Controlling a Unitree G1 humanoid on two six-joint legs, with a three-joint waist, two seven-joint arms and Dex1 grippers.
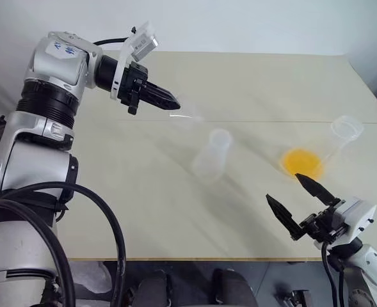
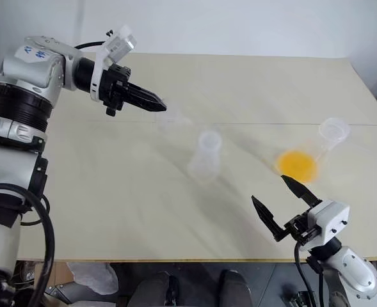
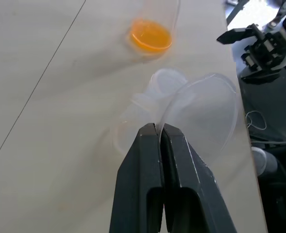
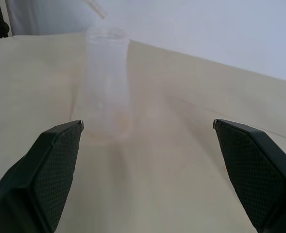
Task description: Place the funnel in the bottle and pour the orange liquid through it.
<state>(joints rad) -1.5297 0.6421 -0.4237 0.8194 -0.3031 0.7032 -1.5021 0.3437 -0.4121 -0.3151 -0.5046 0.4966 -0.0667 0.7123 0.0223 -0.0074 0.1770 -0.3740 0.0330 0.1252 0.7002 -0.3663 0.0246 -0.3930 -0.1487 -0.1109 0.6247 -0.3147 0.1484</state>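
Note:
The robot's right gripper should move to the flask with the orange liquid and close on the flask's neck [image 1: 336, 141], just under the flask's threaded top.
My left gripper [image 1: 174, 103] hangs above the back left of the table, shut on the rim of the clear funnel [image 3: 203, 114]. The funnel shows only faintly at its tips [image 1: 188, 119]. The bottle [image 1: 212, 157], an empty clear flask, stands upright mid-table, to the right of the funnel and nearer to me; in the left wrist view its mouth [image 3: 163, 81] lies just past the funnel. The orange liquid [image 1: 301, 162] pools in a second clear flask [image 1: 345, 128] standing further right. My right gripper [image 1: 283, 187] is open near the front right edge, short of that flask, holding nothing.
The pale table [image 1: 137, 211] has a thin seam [image 1: 271, 121] running across it behind the flasks. Its front edge runs just under my right gripper, and its right edge passes close to the flask with the liquid.

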